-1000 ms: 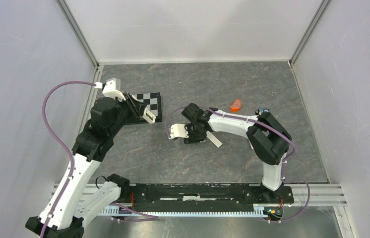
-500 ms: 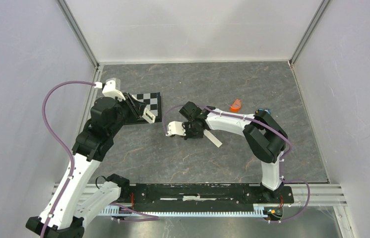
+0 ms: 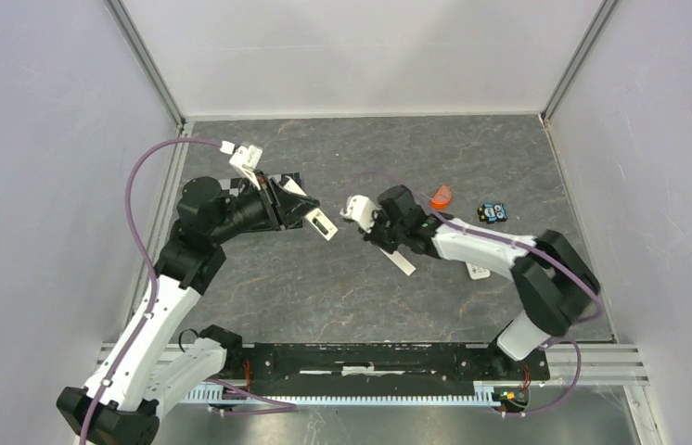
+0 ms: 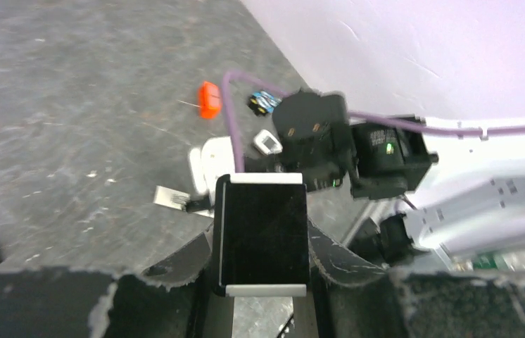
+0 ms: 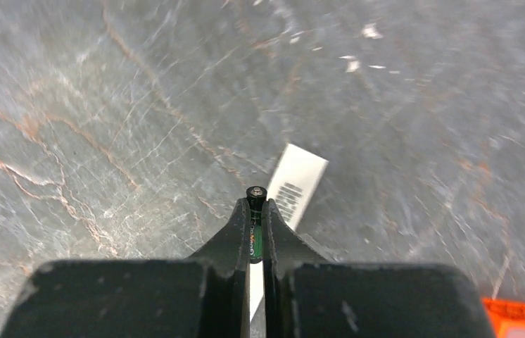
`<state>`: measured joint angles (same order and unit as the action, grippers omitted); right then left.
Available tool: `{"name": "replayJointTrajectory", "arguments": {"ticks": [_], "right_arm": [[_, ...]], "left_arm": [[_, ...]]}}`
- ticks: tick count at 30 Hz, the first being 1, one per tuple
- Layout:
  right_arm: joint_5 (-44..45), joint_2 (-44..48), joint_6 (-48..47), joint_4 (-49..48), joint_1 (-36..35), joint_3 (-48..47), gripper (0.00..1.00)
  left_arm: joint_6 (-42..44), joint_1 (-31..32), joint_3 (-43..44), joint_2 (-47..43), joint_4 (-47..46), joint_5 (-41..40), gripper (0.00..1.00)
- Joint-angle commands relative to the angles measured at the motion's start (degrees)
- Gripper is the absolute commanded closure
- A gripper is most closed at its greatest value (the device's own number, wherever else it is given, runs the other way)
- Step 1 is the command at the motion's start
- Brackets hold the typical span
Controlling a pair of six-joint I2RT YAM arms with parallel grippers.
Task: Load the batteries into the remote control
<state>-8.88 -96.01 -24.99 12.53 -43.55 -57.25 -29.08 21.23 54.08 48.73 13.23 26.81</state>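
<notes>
Next, my right gripper lets go of the battery on the table (image 3: 434,258), between the white strip and the small white piece.
My left gripper (image 3: 310,215) is shut on the remote control (image 3: 321,222) and holds it above the table, pointing at the right arm. A green mark shows on the remote from above. In the left wrist view the remote (image 4: 262,236) sits between the fingers as a dark face with white ends. My right gripper (image 3: 385,239) is shut on a battery (image 5: 255,211), dark with green print, its tip poking out past the fingertips. The gripper hovers just right of the remote. No other loose battery is visible.
A white ribbed strip (image 3: 401,261) lies on the table under the right gripper and also shows in the right wrist view (image 5: 298,183). An orange piece (image 3: 442,196), a small black-and-blue object (image 3: 492,212) and a small white piece (image 3: 478,272) lie to the right. A checkerboard card (image 3: 282,183) lies behind the left gripper.
The left arm swung the remote right and forward toward the middle. The right gripper rose, still over the white strip, and its elbow swung out right.
</notes>
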Motion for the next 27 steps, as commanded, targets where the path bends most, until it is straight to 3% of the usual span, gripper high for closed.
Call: {"name": "replayJointTrajectory", "arguments": {"ticks": [1,9,21,27], "right_arm": [[0.30,10.76,13.78,-18.12,1.82,6.98,1.00],[3.88,19.32,20.74,-22.88,2.18,11.25,1.00],[0.72,26.25,27.08,-25.54,2.18,12.37,0.99],[13.28,21.60,37.01,-15.49,2.16,8.83,1.00]], "left_arm": [[-0.19,0.00,-3.74,-1.59,-13.01,14.49,0.98],[-0.83,-0.03,-5.25,-2.32,-16.05,16.32,0.98],[-2.34,-0.05,-6.91,-2.76,-16.31,14.93,0.98],[-0.76,-0.03,-6.69,-4.06,-11.23,6.29,0.98]]}}
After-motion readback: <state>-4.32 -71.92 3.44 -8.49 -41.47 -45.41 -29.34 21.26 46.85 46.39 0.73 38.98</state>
